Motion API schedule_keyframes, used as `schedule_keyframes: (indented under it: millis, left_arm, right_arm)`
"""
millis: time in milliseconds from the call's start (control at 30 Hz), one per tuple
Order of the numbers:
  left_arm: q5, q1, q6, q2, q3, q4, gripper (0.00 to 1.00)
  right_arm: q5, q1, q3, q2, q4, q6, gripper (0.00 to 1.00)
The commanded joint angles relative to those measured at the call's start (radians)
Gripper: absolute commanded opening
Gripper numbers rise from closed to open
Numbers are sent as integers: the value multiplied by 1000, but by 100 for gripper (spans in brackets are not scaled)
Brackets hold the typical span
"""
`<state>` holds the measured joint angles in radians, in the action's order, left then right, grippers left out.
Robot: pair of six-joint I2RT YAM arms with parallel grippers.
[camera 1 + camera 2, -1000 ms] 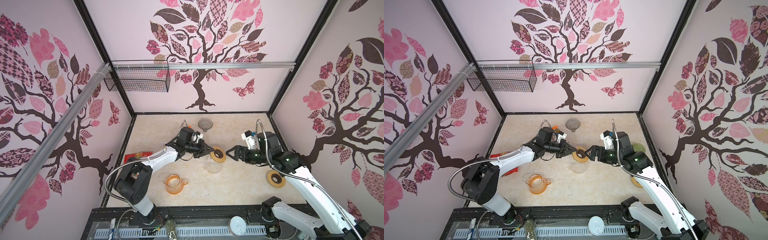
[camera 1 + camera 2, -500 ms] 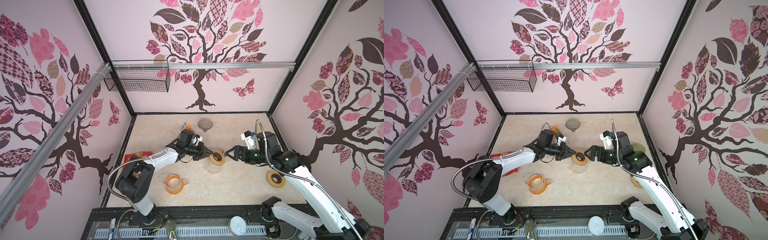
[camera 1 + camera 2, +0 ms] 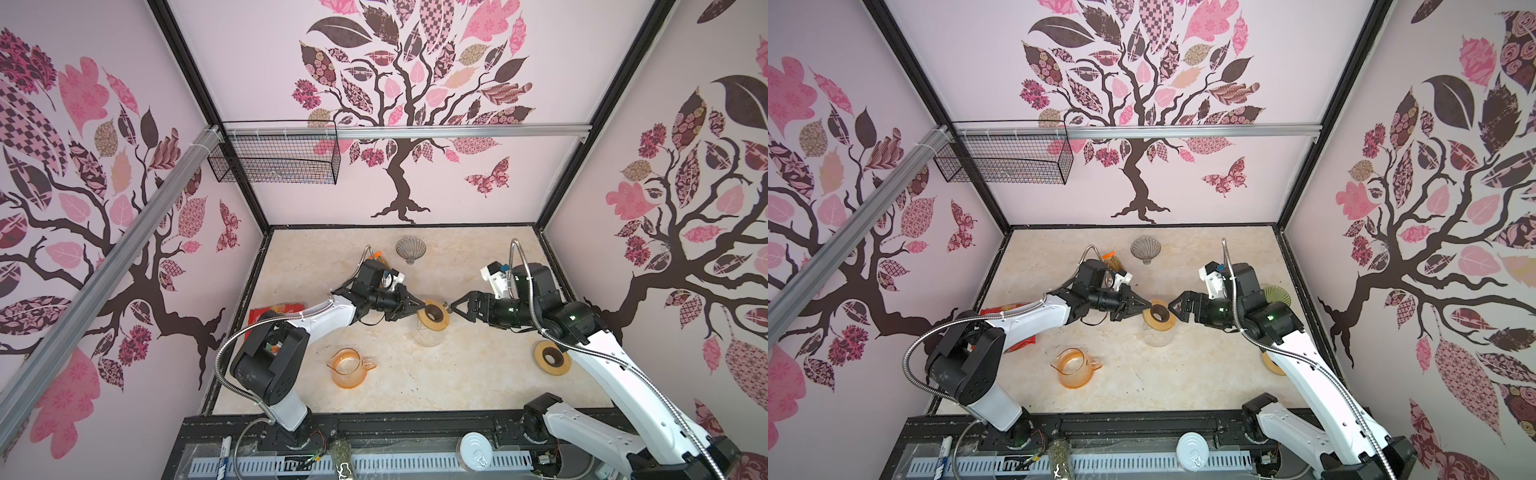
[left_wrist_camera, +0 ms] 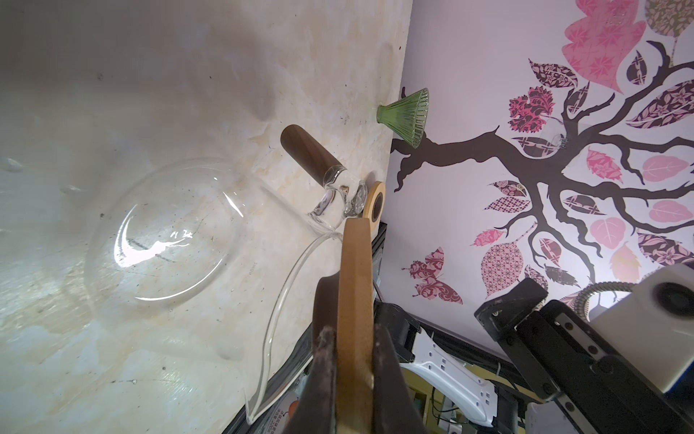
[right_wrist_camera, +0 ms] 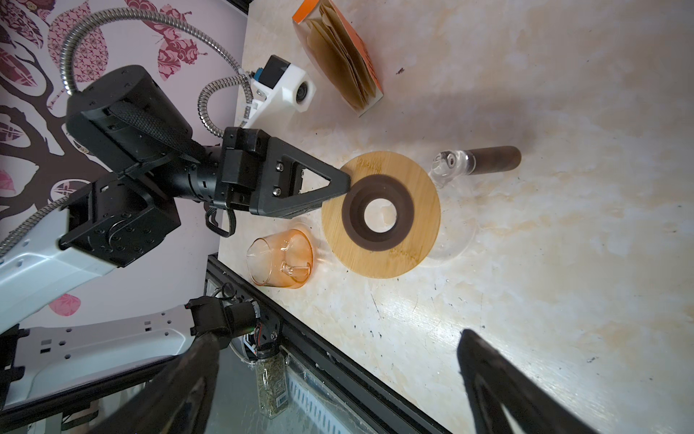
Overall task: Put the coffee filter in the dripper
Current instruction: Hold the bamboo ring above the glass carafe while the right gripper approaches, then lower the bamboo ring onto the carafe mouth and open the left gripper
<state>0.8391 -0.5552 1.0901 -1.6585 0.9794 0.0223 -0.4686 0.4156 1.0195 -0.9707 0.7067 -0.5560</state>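
Observation:
My left gripper needs to let go of the wooden ring on the opening of the clear glass carafe (image 3: 429, 315) (image 4: 307, 318).
Brown paper coffee filters stand in an orange packet (image 5: 338, 56) at the back of the table, half hidden behind my left arm in both top views (image 3: 381, 259). A grey ribbed glass dripper (image 3: 410, 249) sits near the back wall. A green dripper (image 4: 405, 114) stands by the right wall. My left gripper (image 3: 422, 309) is shut on the edge of a wooden ring (image 5: 381, 214) with a dark collar, holding it over a clear glass carafe (image 4: 161, 233). My right gripper (image 3: 455, 309) is open and empty, just right of the ring.
An orange glass pitcher (image 3: 348, 368) lies near the front left. A second wooden ring (image 3: 552, 358) lies on the table at the right. A red packet (image 3: 274, 309) lies by the left wall. A wire basket (image 3: 274, 160) hangs on the back wall.
My left gripper has carried the wooden ring slightly lower, toward the carafe. The right gripper has barely shifted and stays open.

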Motion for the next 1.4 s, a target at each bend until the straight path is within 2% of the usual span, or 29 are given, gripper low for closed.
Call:
schedule_keyframes:
  millis: [0, 600, 1367]
  left_arm:
    - [-8, 8, -21, -5, -35, 8, 8]
    - [-10, 22, -24, -7, -46, 2, 20]
    - [-6, 34, -37, -28, -37, -6, 28]
  right_arm:
    - [-13, -1, -4, -5, -6, 14, 100]
    - [-19, -2, -4, -10, -10, 21, 100]
    - [-21, -2, 2, -20, -10, 28, 100]
